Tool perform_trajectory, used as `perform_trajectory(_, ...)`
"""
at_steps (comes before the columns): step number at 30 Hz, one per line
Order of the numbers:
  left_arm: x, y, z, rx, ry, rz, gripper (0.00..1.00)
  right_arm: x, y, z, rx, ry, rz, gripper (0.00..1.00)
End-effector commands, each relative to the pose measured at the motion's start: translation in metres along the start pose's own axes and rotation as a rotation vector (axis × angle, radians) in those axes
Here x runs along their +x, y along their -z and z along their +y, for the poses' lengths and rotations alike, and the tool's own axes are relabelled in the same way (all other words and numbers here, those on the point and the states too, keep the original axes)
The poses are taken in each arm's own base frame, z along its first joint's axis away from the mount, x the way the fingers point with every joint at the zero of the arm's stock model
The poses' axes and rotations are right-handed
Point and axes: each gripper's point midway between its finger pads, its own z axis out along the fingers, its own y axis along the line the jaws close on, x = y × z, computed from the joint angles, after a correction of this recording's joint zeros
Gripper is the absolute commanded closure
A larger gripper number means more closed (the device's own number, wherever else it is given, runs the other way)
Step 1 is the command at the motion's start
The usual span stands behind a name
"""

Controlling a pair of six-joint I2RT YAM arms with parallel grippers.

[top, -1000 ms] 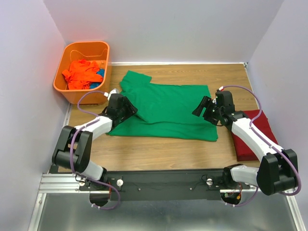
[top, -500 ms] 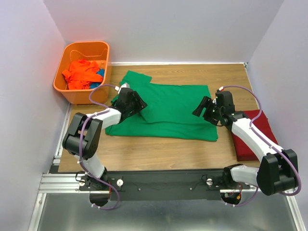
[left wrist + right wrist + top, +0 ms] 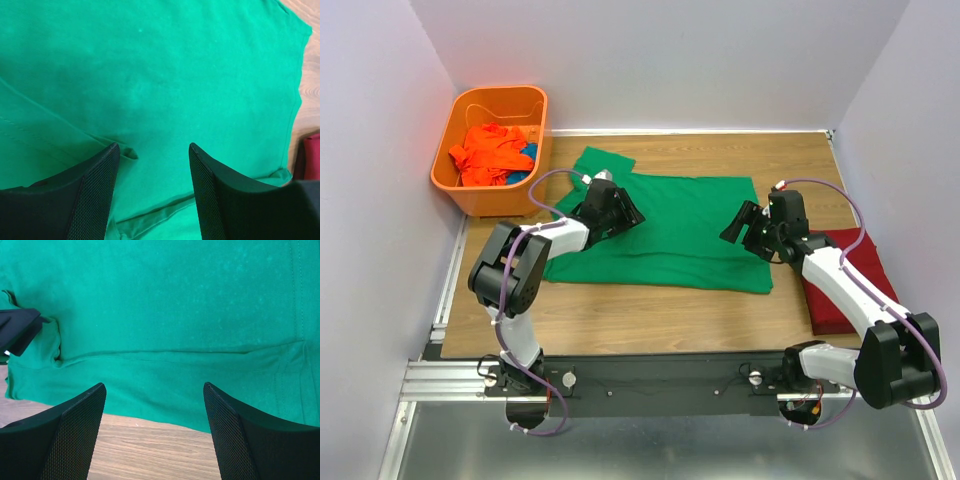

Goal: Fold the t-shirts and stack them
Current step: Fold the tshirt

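The green t-shirt's sleeve sticks out, so my left gripper will go to it next and close on the sleeve's edge (image 3: pixel 579 162) nearest the orange basket.
A bright green t-shirt (image 3: pixel 685 235) lies spread across the middle of the table, with its left part folded over and one sleeve (image 3: pixel 603 162) sticking out at the far left. My left gripper (image 3: pixel 626 213) hovers open over the shirt's left half; in its wrist view only green cloth (image 3: pixel 165 75) shows between the fingers (image 3: pixel 95 190). Over the shirt's right edge, my right gripper (image 3: pixel 734 228) is open and holds nothing, with green cloth (image 3: pixel 175 300) and bare wood below it. A dark red t-shirt (image 3: pixel 850 285) lies folded at the right. An orange t-shirt (image 3: pixel 485 155) sits crumpled in the basket.
The orange plastic basket (image 3: pixel 460 190) stands at the far left corner, on the wooden table, with some blue cloth (image 3: pixel 529 152) beside the orange shirt. Grey walls close in the back and both sides. Bare wood (image 3: pixel 650 310) runs along the near edge.
My left gripper has moved from the shirt's near-left edge up and to the right, over the shirt's folded left part. It stays open. The right arm has not moved.
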Motion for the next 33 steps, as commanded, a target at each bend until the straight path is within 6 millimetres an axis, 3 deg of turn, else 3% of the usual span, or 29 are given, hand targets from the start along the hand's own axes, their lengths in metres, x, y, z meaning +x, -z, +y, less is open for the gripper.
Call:
perform_trajectory(1,-0.011,0.0,-0.017,0.047,-0.041,-0.02,0.35,-0.001,-0.001,-0.004,0.02,0.021,-0.021,0.15)
perform_trajectory(7,-0.04,0.014,-0.036,0.061,-0.058,-0.085,0.35,-0.008,-0.001,0.001,0.011,0.024,-0.03,0.15)
perform_trajectory(10,-0.065,0.021,-0.026,0.014,-0.033,-0.139,0.35,-0.014,-0.005,0.001,0.026,0.023,-0.036,0.15)
perform_trajectory(12,-0.087,0.023,-0.022,-0.012,-0.011,-0.168,0.35,-0.031,-0.006,0.01,0.021,0.03,-0.069,0.15)
perform_trajectory(15,-0.141,0.025,-0.003,-0.158,-0.015,-0.296,0.35,-0.057,-0.015,0.022,0.02,0.045,-0.114,0.15)
perform_trajectory(16,-0.169,0.031,-0.015,-0.167,-0.048,-0.353,0.35,-0.062,-0.023,0.022,0.025,0.054,-0.114,0.15)
perform_trajectory(18,-0.192,0.027,0.009,-0.307,-0.071,-0.4,0.36,-0.079,-0.028,0.032,0.011,0.065,-0.15,0.15)
perform_trajectory(19,-0.22,0.034,-0.003,-0.315,-0.104,-0.453,0.36,-0.083,-0.039,0.033,0.014,0.07,-0.15,0.15)
perform_trajectory(20,-0.224,0.025,0.012,-0.374,-0.119,-0.44,0.37,-0.089,-0.043,0.035,0.014,0.07,-0.163,0.16)
perform_trajectory(22,-0.246,0.026,0.018,-0.448,-0.156,-0.483,0.38,-0.102,-0.051,0.045,-0.006,0.071,-0.186,0.16)
perform_trajectory(24,-0.271,0.021,0.019,-0.505,-0.22,-0.519,0.41,-0.107,-0.07,0.046,-0.008,0.071,-0.185,0.16)
perform_trajectory(25,-0.283,0.015,0.017,-0.521,-0.269,-0.531,0.41,-0.12,-0.073,0.054,-0.031,0.074,-0.217,0.17)
perform_trajectory(26,-0.294,0.022,0.007,-0.51,-0.264,-0.564,0.42,-0.123,-0.079,0.057,-0.041,0.078,-0.221,0.17)
perform_trajectory(27,-0.294,0.011,0.017,-0.547,-0.315,-0.548,0.43,-0.122,-0.092,0.055,-0.033,0.079,-0.209,0.18)
perform_trajectory(28,-0.301,0.004,0.018,-0.559,-0.333,-0.561,0.44,-0.135,-0.094,0.062,-0.047,0.091,-0.237,0.18)
perform_trajectory(29,-0.309,0.009,0.012,-0.551,-0.349,-0.585,0.44,-0.139,-0.099,0.063,-0.049,0.095,-0.243,0.18)
perform_trajectory(31,-0.307,-0.011,0.018,-0.543,-0.434,-0.547,0.43,-0.14,-0.114,0.061,-0.041,0.107,-0.237,0.18)
perform_trajectory(33,-0.309,-0.025,0.026,-0.565,-0.462,-0.535,0.44,-0.151,-0.118,0.071,-0.069,0.121,-0.251,0.18)
